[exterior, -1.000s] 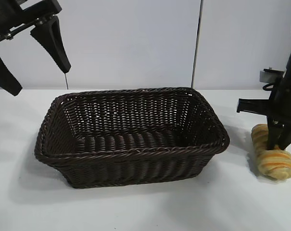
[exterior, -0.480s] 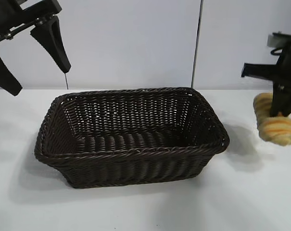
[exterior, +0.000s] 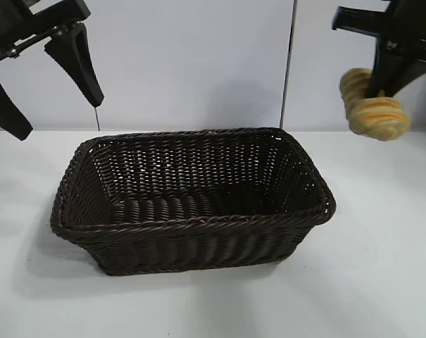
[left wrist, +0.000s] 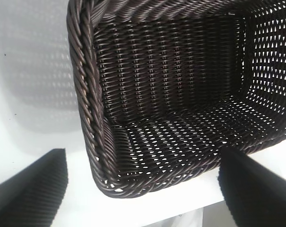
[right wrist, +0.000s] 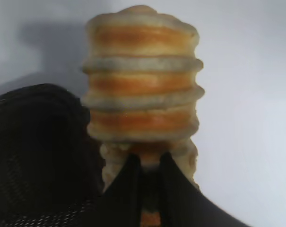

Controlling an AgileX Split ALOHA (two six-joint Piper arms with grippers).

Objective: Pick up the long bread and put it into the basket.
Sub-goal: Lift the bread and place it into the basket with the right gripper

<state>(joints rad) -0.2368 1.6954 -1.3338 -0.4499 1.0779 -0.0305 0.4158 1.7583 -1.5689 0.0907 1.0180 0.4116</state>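
Note:
My right gripper needs to let go of the long bread on the basket's bottom, past its middle point(exterior: 234, 197), away from my left gripper.
The long bread point(exterior: 373, 105), a ridged golden-tan loaf with pale and orange stripes, hangs in the air at the upper right, above and right of the basket point(exterior: 191, 222). My right gripper point(exterior: 385, 90) is shut on its middle. In the right wrist view the long bread point(right wrist: 143, 80) fills the centre, pinched between the two dark fingertips of my right gripper point(right wrist: 150, 163), with the basket point(right wrist: 36, 156) dark beside it. My left gripper point(exterior: 51, 88) hangs open at the upper left, above the basket's left end; its wrist view looks down into the basket point(left wrist: 86, 94), which holds nothing.
The white table point(exterior: 381, 282) stretches around the basket, with a pale wall behind it and a dark vertical seam point(exterior: 290, 63) in that wall.
My right gripper has lifted the long bread from the table at the right, raising it high and carrying it a little leftward toward the basket. The left arm has not moved.

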